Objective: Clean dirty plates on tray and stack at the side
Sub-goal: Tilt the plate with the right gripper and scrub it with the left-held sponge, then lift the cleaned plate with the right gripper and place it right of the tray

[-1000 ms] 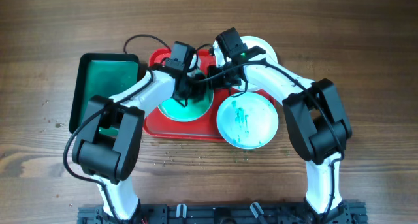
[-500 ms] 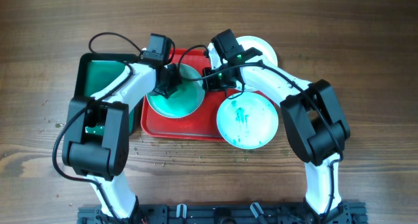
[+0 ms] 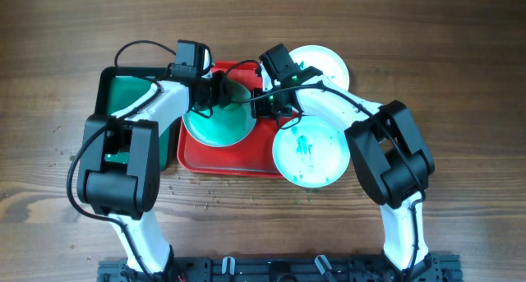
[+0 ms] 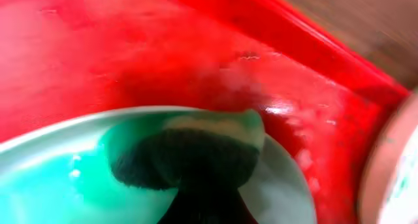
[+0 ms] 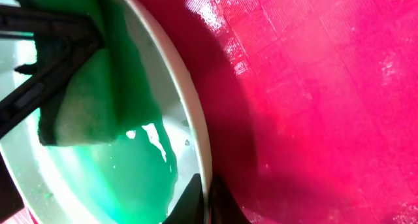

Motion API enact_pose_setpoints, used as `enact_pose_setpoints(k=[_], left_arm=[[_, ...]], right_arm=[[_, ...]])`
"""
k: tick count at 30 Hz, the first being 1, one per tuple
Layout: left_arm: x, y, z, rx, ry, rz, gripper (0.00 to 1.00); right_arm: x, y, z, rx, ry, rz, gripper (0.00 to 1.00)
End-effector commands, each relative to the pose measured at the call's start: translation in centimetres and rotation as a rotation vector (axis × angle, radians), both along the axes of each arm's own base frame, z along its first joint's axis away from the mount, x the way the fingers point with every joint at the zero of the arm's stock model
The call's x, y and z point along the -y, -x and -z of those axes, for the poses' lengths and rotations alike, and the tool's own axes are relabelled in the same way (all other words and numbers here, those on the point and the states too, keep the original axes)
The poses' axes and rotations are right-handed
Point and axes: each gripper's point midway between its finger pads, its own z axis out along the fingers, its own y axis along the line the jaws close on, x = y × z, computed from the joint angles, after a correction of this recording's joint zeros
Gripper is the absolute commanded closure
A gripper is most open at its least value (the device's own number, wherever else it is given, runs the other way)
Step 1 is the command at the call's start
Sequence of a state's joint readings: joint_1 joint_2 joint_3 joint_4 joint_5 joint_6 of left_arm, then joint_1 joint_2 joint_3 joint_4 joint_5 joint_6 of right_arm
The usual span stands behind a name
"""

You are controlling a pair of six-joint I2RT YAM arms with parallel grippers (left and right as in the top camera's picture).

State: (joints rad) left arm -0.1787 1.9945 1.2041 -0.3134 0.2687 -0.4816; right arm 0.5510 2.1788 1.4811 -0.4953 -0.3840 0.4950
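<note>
I should use my right gripper to set the white plate, now tilted over the red tray, down on the wooden table [image 3: 387, 116], outside the red tray and beside the other plates.
A white plate [image 3: 212, 127] covered in teal liquid sits tilted over the red tray [image 3: 226, 160]. My right gripper [image 3: 261, 106] is shut on its right rim; the pinch shows in the right wrist view [image 5: 208, 196]. My left gripper [image 3: 212, 91] is shut on a dark sponge [image 4: 189, 155] pressed on the plate's far face [image 4: 59, 185]; the sponge also shows in the right wrist view [image 5: 78, 116]. A second plate [image 3: 311, 150] with teal smears lies at the tray's right end. A third, cleaner plate [image 3: 327, 64] lies behind it on the tray's back right corner.
A dark green tray [image 3: 131, 97] stands left of the red tray, under my left arm. Small crumbs dot the wooden table [image 3: 460, 85] in front of the trays. Both arms cross over the red tray's back half.
The teal plate has shifted left and back on the tray. My left gripper with the sponge moved left across it, and my right gripper followed, holding the rim.
</note>
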Motion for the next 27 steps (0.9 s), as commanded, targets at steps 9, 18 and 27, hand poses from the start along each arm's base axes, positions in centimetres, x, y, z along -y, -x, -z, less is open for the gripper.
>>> enact_pose_setpoints(k=[9, 18, 27], left_arm=[[-3.7, 3.0, -4.1, -0.243, -0.038, -0.114, 0.96], [-13.6, -1.5, -20.9, 0.093, 0.06, -0.266, 0.96], [-15.2, -0.9, -19.7, 0.044, 0.023, -0.314, 0.96]], right_arm=[[1.1, 1.5, 0.8, -0.078, 0.047, -0.041, 0.96], [4.8, -0.4, -10.2, 0.27, 0.262, 0.039, 0.96], [7.5, 0.2, -17.9, 0.772, 0.828, 0.171, 0.96]])
